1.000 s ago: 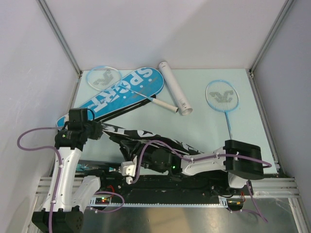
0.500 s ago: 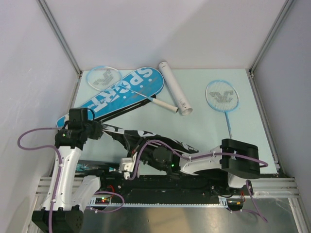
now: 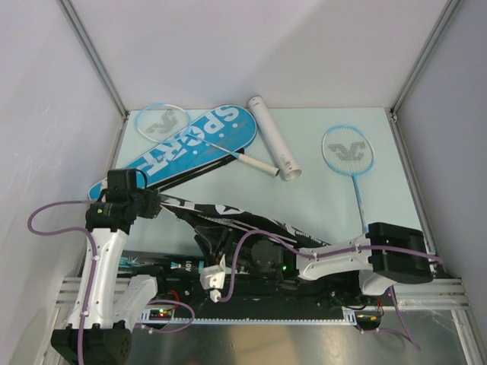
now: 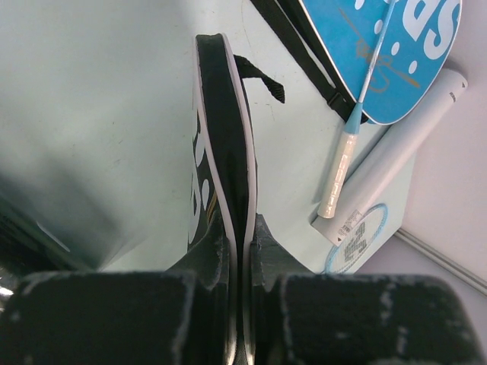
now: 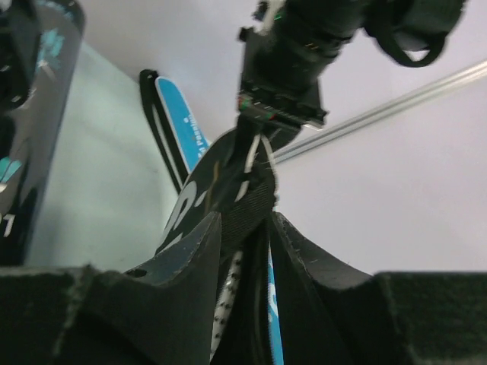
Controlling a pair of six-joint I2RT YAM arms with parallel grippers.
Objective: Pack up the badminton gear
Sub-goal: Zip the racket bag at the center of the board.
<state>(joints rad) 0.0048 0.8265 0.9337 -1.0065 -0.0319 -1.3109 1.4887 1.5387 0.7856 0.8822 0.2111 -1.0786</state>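
Note:
I have my right gripper on the black cover's loose fabric, so I will open it, move it toward my left gripper and take the zipper pull point(image 5: 260, 170) before closing the cover.
A black racket cover point(image 3: 228, 217) with white lettering is stretched between both grippers at the near side of the table. My left gripper point(image 3: 154, 204) is shut on its left end; the left wrist view shows the fingers point(image 4: 221, 243) pinching the cover point(image 4: 224, 137) edge-on. My right gripper point(image 5: 247, 220) is shut on the cover's fabric point(image 5: 228, 182), and a white dotted racket grip point(image 5: 228, 304) shows inside. A blue SPORT cover point(image 3: 190, 148) lies at the back left with a racket point(image 3: 161, 122) across it. A white tube point(image 3: 275, 148) and a second light-blue racket point(image 3: 348, 152) lie further right.
White walls with metal corner posts point(image 3: 95, 57) box in the pale green table point(image 3: 319, 201). The black base rail point(image 3: 304, 293) runs along the near edge. The right arm point(image 3: 342, 258) reaches leftward low over the near edge, below the black cover.
The right arm has shifted toward the near edge and to the right, its wrist dropping lower in the top view. The left arm holds still with the cover's end.

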